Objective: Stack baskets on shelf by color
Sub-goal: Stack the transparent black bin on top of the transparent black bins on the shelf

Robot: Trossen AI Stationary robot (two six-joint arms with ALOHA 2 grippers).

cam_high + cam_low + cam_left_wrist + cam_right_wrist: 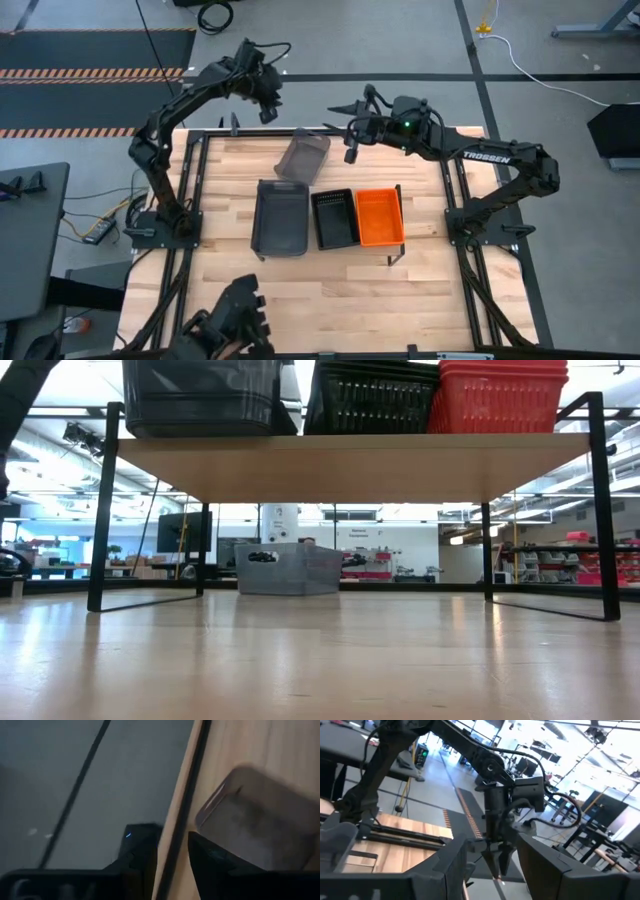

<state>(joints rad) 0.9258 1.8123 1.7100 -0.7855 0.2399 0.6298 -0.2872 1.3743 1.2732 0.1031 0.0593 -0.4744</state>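
The loose grey basket's long side (287, 149) (249, 848), the one facing my left arm's base, is next for my left gripper, which should go there and close on the basket's rim.
On the shelf (350, 465) stand three stacks of baskets: grey (280, 216), black perforated (334, 218) and orange (380, 216). One loose grey basket (303, 153) sits askew on the table beyond the shelf, also seen in the low view (288, 568) and the left wrist view (260, 827). My left gripper (268, 110) (174, 857) hangs above the table's far edge, far-left of that basket, narrowly open. My right gripper (351, 148) (490, 845) hovers just right of the basket, open and holding nothing.
Black frame rails (200, 135) run round the table top, and the arm bases stand at the left (160, 225) and right (470, 225) edges. Bare wood lies on the near side of the shelf (330, 300). A dark device (235, 320) sits at the near edge.
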